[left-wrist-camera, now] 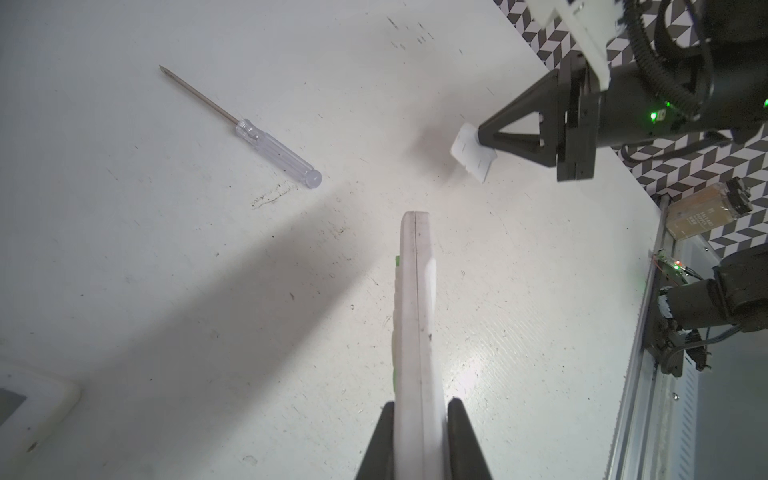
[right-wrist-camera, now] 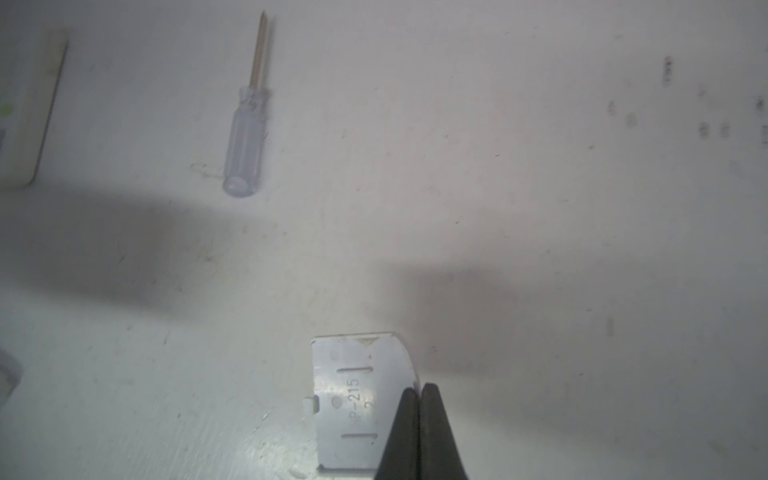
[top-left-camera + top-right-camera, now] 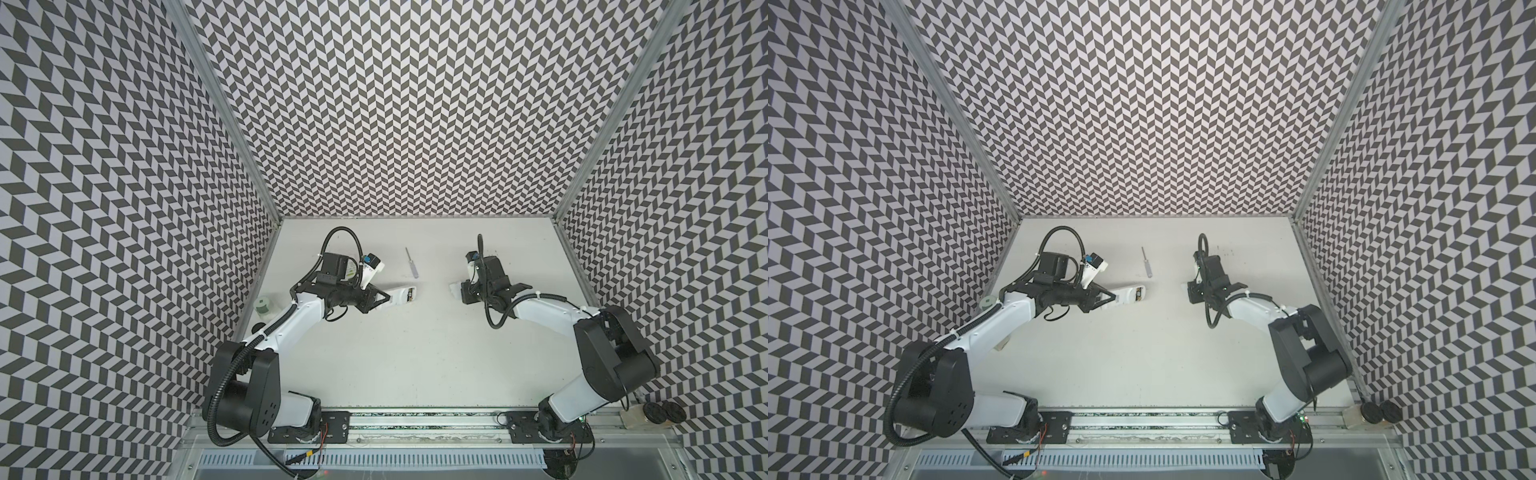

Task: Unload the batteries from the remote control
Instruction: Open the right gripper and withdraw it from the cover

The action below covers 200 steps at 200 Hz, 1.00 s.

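Next, my left gripper releases the white remote control on the bare table (image 3: 400, 316) (image 1: 397, 384) in front of the screwdriver's clear handle.
My left gripper (image 3: 384, 297) (image 3: 1106, 296) (image 1: 419, 405) is shut on the white remote control (image 3: 401, 296) (image 3: 1129, 294) (image 1: 415, 299) and holds it on its long edge well above the table. Its far end shows an open compartment with dark and gold shapes inside, the batteries (image 3: 410, 296) (image 3: 1140, 293), too small to count. My right gripper (image 3: 462, 291) (image 1: 482, 135) (image 2: 420, 388) is shut on one edge of the white battery cover (image 3: 455, 289) (image 1: 473, 153) (image 2: 357, 399), off to the right of the remote and clear of it.
A screwdriver (image 3: 411, 262) (image 3: 1147, 262) (image 1: 266, 143) (image 2: 245, 137) with a clear handle lies behind the remote. A white device (image 1: 33, 399) (image 2: 25, 112) lies under the left arm. A small jar (image 3: 264, 305) stands at the left wall. A bottle (image 3: 636, 417) (image 1: 702, 212) lies by the front rail.
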Each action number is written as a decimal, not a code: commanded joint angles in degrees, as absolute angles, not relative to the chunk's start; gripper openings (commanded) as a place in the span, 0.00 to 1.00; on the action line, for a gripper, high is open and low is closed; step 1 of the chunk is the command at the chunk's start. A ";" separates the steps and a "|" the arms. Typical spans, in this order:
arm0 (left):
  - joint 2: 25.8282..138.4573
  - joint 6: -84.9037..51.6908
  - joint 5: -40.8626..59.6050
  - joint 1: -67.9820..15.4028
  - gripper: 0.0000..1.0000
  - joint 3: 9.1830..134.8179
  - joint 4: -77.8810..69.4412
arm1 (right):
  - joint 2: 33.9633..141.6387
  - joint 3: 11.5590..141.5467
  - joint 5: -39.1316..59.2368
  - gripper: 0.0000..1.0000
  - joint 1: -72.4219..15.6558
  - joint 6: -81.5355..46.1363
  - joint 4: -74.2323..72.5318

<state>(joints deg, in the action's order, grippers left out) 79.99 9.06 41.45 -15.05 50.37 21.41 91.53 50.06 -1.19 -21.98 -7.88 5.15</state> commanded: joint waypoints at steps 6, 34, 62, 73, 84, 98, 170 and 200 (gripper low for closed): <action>80.73 6.02 45.08 -15.82 0.00 50.87 18.60 | 93.47 51.83 -3.28 0.00 -16.24 -12.23 3.13; 81.12 5.40 45.09 -16.00 0.00 50.05 17.92 | 94.78 50.19 -3.35 0.00 -11.78 -15.70 1.92; 81.92 5.11 46.27 -16.00 0.00 49.06 17.05 | 95.99 48.79 -5.96 0.00 -10.57 -17.87 0.79; 82.37 4.80 46.48 -16.12 0.00 48.10 16.03 | 97.07 49.24 -4.73 0.01 -10.37 -18.36 1.29; 82.65 4.90 46.36 -16.40 0.00 48.16 16.33 | 98.44 50.21 -4.22 0.03 -10.31 -18.33 2.29; 82.87 4.87 46.49 -16.50 0.00 48.25 16.72 | 99.83 51.43 -4.68 0.06 -10.15 -18.30 4.04; 84.97 5.52 45.40 -17.18 0.00 46.43 14.99 | 96.27 48.86 -4.83 0.36 -10.35 -18.94 0.89; 87.19 5.16 43.94 -17.22 0.00 48.20 16.62 | 92.09 47.73 -5.43 0.38 -11.38 -18.37 -0.36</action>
<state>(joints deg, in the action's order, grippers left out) 85.84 5.26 44.21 -16.91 46.78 17.21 96.86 49.04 -4.36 -10.52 -18.28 3.79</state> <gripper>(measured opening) 0.153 0.376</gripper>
